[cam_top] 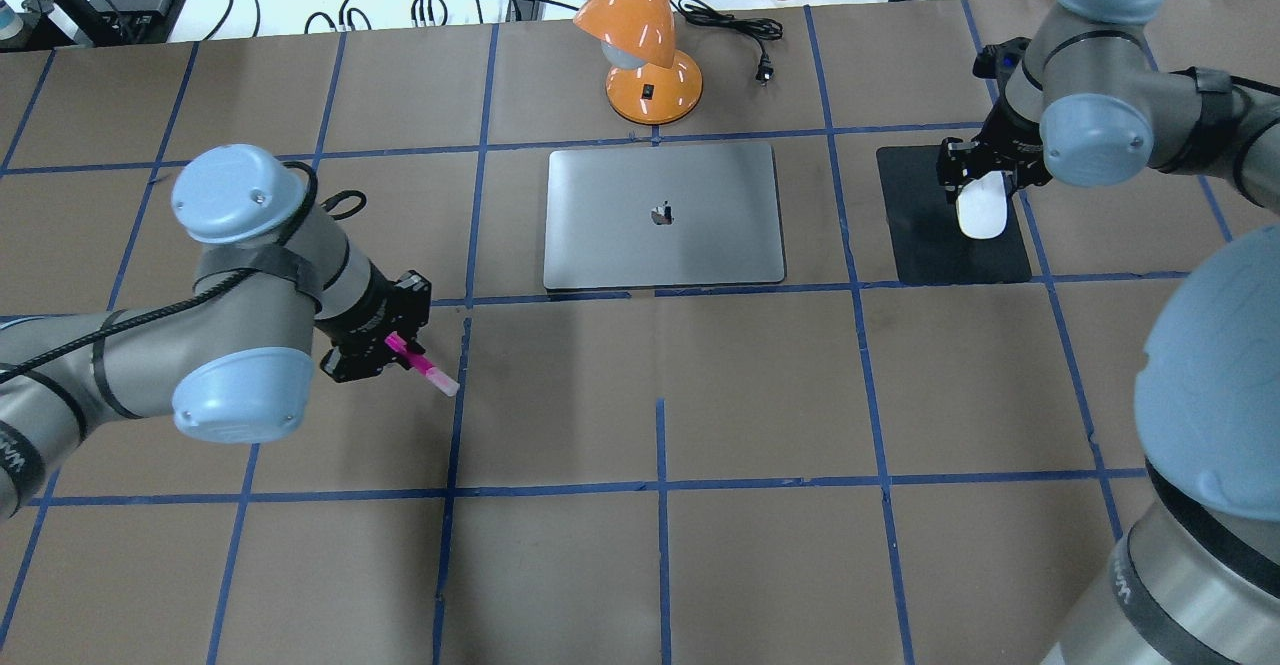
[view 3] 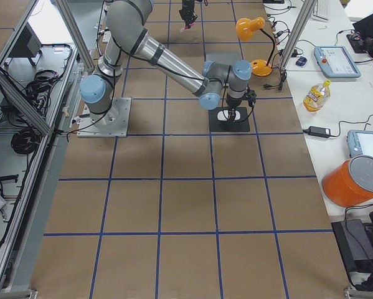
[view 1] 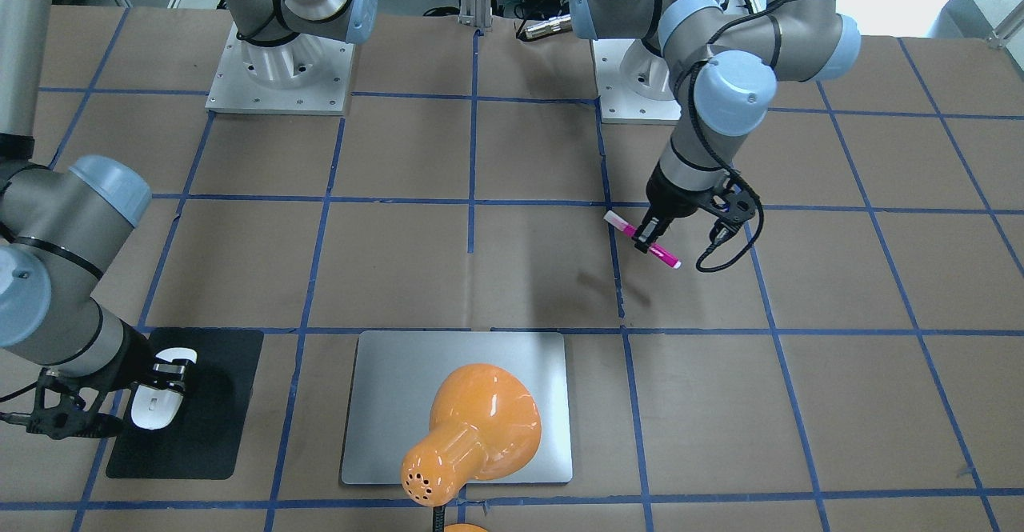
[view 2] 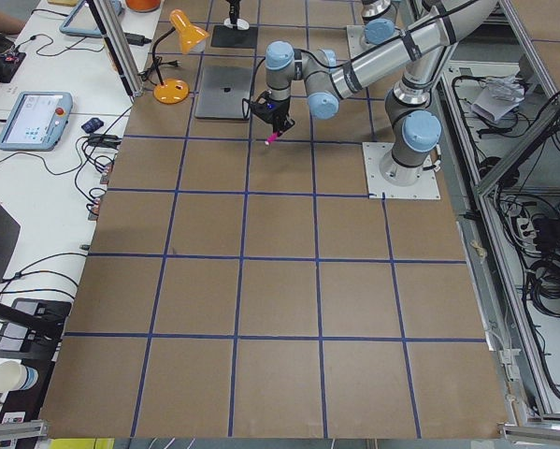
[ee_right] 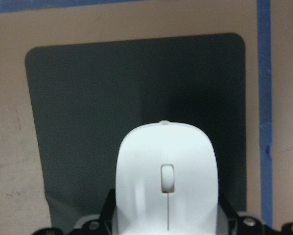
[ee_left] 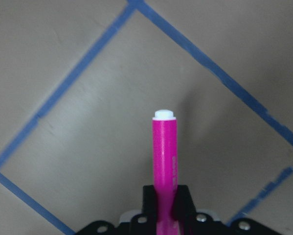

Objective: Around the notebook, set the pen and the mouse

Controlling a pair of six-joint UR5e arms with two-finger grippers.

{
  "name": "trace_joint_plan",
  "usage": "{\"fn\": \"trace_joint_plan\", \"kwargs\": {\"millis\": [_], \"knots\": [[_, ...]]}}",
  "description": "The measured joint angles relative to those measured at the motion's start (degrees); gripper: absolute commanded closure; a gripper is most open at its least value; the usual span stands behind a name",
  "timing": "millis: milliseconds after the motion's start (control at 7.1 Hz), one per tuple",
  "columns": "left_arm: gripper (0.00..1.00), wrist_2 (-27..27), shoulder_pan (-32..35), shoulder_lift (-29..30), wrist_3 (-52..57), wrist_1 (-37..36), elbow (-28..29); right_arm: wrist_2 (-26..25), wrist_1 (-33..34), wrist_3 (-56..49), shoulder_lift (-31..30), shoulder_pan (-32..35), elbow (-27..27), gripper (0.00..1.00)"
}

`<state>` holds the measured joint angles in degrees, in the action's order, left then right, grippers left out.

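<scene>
The magenta pen, now hanging above the brown table, will go down from my left gripper between the notebook's near edge and the middle tape's end (view 1: 467, 276).
The magenta pen (view 1: 650, 244) is clamped crosswise in my left gripper (view 1: 650, 238), which is shut on it and hangs above the brown table. In the overhead view this pen (cam_top: 425, 365) is left of and nearer than the silver notebook (cam_top: 620, 245). From the left wrist the pen (ee_left: 165, 156) points away, white tip outward. My right gripper (view 1: 170, 376) is shut on the white mouse (view 1: 152, 410), low over the black pad (view 1: 216, 428). The overhead view puts the mouse (cam_top: 982, 213) right of the notebook. I cannot tell whether the mouse (ee_right: 167, 181) touches the pad.
An orange desk lamp (cam_top: 650, 55) stands just beyond the notebook's far edge, and its shade (view 1: 472, 428) hides part of the notebook (view 1: 400, 388) in the front-facing view. Blue tape lines grid the table. Cables, a bottle and tablets lie on the bench past the far edge.
</scene>
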<state>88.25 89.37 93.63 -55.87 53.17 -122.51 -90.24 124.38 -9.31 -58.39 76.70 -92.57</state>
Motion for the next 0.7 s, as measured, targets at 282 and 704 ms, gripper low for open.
{"fn": "trace_joint_plan", "kwargs": {"millis": [282, 704], "knots": [[0.99, -4.2, 6.7, 2.9, -21.9, -0.9, 3.4, -0.2, 0.3, 0.5, 2.4, 1.5, 1.5, 0.0], [1.0, -6.8, 14.4, 11.3, -45.9, -1.4, 11.7, -0.3, -1.1, 0.6, 1.4, 1.8, 2.1, 0.0]]}}
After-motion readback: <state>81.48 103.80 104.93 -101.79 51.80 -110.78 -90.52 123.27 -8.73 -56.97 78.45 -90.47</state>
